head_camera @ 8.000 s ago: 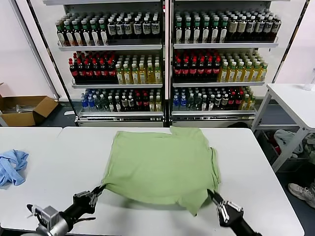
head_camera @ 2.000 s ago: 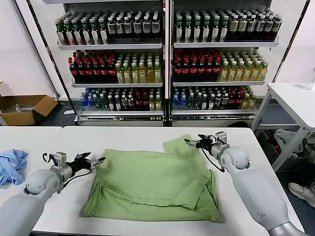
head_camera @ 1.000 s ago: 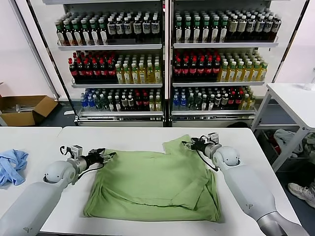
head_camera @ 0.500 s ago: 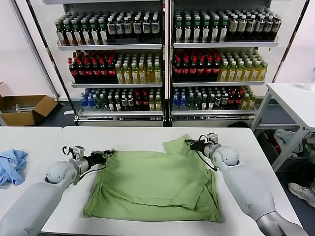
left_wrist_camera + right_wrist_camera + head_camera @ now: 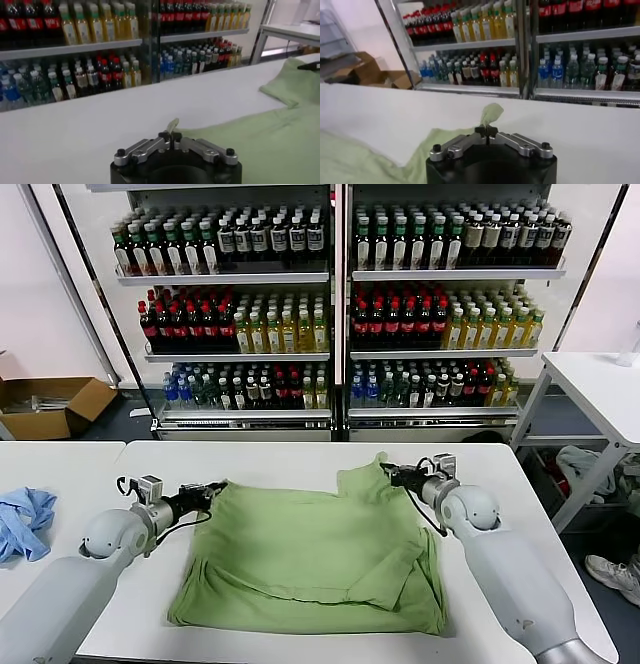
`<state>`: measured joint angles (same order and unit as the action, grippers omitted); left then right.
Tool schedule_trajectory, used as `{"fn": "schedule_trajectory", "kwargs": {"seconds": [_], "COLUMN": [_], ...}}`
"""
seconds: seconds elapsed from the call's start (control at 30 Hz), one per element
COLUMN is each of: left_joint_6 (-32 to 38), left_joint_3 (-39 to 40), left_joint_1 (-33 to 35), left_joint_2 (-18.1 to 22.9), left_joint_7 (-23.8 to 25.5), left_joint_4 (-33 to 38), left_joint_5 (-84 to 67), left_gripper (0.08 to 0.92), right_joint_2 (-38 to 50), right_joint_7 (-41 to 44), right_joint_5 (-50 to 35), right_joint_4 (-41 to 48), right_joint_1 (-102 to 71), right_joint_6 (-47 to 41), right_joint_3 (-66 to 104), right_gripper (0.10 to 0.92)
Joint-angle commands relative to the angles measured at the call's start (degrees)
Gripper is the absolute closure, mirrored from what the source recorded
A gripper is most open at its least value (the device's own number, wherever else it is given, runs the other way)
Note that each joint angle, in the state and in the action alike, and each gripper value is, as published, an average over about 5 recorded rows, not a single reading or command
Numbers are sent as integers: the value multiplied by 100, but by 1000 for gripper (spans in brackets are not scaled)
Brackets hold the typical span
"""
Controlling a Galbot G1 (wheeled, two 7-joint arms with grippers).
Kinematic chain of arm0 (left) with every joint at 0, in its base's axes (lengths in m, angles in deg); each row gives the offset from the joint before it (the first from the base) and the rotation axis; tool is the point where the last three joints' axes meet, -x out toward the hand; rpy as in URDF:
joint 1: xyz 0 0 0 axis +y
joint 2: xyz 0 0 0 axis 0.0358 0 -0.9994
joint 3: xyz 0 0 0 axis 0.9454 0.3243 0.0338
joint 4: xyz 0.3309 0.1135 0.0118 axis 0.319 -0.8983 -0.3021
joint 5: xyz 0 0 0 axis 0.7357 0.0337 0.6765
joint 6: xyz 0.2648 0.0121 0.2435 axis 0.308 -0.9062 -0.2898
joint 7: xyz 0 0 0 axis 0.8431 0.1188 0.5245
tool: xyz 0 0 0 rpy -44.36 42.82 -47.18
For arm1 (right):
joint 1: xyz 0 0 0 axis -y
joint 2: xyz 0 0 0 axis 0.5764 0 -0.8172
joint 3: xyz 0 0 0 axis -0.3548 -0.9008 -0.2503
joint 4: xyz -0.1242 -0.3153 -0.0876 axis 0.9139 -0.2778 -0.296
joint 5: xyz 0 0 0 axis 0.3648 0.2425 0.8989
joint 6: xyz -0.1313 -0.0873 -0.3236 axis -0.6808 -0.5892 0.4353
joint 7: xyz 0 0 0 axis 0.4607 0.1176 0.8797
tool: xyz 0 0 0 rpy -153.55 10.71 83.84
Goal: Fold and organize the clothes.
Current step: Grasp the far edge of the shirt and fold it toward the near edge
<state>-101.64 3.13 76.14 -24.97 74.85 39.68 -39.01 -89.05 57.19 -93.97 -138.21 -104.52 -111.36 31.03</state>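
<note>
Next, my left gripper releases the polo shirt's far corner on the outer end of the bunched front layer's fold [image 5: 194,560].
The light green polo shirt [image 5: 310,559] lies on the white table [image 5: 280,459], folded over itself, its front layer bunched toward the near edge. My left gripper [image 5: 208,491] is shut on the shirt's far left corner; the wrist view shows a pinch of green cloth [image 5: 171,125] between its closed fingers. My right gripper [image 5: 390,473] is shut on the shirt's far right corner, which stands up as a flap [image 5: 365,479]; its wrist view shows a green tuft [image 5: 490,114] held in the closed fingers. Collar, buttons and chest print are hidden.
A light blue cloth [image 5: 22,522] lies at the table's left end. Drink shelves [image 5: 335,314] stand behind the table. A cardboard box [image 5: 50,406] sits on the floor at the left, and a second white table [image 5: 600,389] stands at the right.
Both grippers let go of the shirt's near side and moved up and over to the far corners, empty. In the last second the left gripper drew slightly left and the right slightly right, stretching the far edge.
</note>
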Motion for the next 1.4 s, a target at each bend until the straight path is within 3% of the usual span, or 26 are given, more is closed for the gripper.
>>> {"fn": "schedule_trajectory", "kwargs": {"seconds": [0.03,0.47,0.7,1.13,1.23,1.4], "left_joint_6": [24,-155,-202,-542,-589,-666], "left_joint_3": [-632,-2038,-2367,-2597,-2639,-2722], "left_joint_1": [780,2681,3278,4389,4472,4333], "left_joint_2": [-190,-451,-426,-532,-467,-530], "left_joint_7": [-4,-59,-101,-46,-86,-214], "left_joint_4": [956,2343,2711,3008,3048,3034], "left_joint_5": [-12,169,202,869,975,927], "left_gripper": [911,911,911,908,868,728], "right_joint_2": [160,411,404,352,356,389], "right_joint_7": [-179,-344,-343,-256,-308,-300], "right_joint_5": [-411,-675,-776,-3,50,-41], "right_joint_4": [-1363,-3549,-4331,-4552,-4580,-4656], "right_joint_1": [-783,-2938,-4220,-5707,-5743,-5612], "right_joint_6": [-58,-226,-253,-260,-265,-214], "right_joint_3": [516,1834,2512,2824,2840,2973], "right_gripper": [918,918,918,918,912,801]}}
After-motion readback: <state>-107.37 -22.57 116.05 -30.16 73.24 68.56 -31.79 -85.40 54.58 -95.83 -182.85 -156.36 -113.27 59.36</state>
